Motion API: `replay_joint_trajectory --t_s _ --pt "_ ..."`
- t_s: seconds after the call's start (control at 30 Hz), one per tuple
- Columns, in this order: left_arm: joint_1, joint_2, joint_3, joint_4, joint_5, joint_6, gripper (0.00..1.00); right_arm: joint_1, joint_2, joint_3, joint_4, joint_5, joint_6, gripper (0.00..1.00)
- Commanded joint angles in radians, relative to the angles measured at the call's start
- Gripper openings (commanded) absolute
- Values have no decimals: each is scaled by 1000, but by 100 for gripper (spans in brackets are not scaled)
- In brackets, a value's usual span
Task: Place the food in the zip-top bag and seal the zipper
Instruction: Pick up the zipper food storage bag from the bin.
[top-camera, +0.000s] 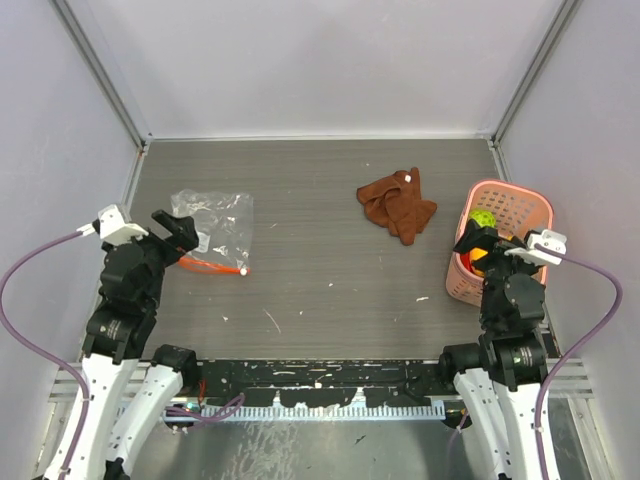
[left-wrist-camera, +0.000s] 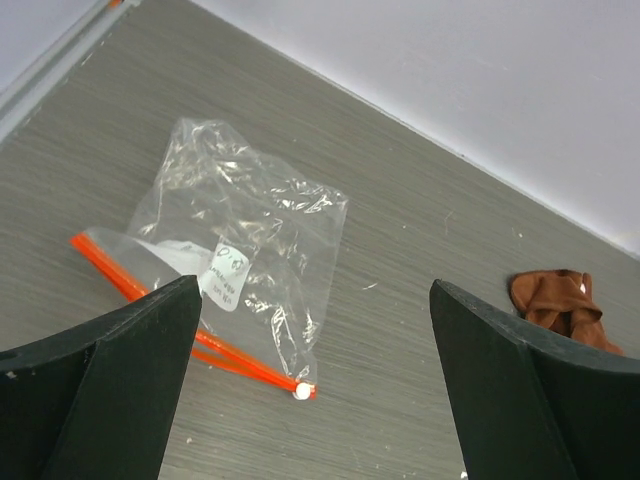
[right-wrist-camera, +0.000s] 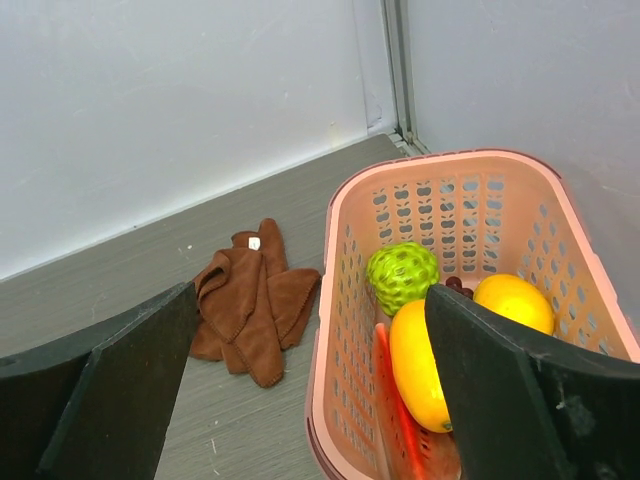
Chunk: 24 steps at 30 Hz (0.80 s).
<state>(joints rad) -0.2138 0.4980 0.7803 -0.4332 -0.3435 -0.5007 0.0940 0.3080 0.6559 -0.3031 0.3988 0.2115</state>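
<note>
I need to close my left gripper on the orange-red zipper's middle (top-camera: 208, 266) (left-wrist-camera: 212, 343), at the opening of the clear zip-top bag.
The clear zip-top bag (top-camera: 216, 224) lies flat at the left of the table, its orange-red zipper (top-camera: 212, 266) along the near edge with a white tip at the right end. In the left wrist view the bag (left-wrist-camera: 245, 240) and zipper (left-wrist-camera: 240, 361) lie ahead of my open, empty left gripper (left-wrist-camera: 315, 400). The food sits in the pink basket (right-wrist-camera: 345, 300): a bumpy green ball (right-wrist-camera: 402, 276), yellow-orange fruits (right-wrist-camera: 418, 366), a red-pink slice (right-wrist-camera: 398, 420), and a little of the purple grapes (right-wrist-camera: 456, 286). My right gripper (right-wrist-camera: 310, 380) is open above the basket's near left rim.
A brown cloth (top-camera: 398, 205) lies crumpled at the back, between bag and basket (top-camera: 505, 203); it also shows in the right wrist view (right-wrist-camera: 250, 300). Grey walls enclose the table on three sides, and the basket stands close to the right wall.
</note>
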Motion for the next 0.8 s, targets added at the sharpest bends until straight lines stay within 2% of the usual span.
replay_joint_trajectory --t_s 0.0,0.13,0.5,0.77 --pt "1 57 42 -108 -91 -140 98 -3 -27 -10 34 -5 -17 100" --pt "1 110 31 -147 -106 -230 98 -3 -33 -20 44 -16 -17 100" --pt "17 243 -131 34 2 -484 99 -2 -51 -28 49 -54 -12 100" --pt "24 309 -257 163 -59 -601 98 -1 -64 -31 50 -57 -18 100"
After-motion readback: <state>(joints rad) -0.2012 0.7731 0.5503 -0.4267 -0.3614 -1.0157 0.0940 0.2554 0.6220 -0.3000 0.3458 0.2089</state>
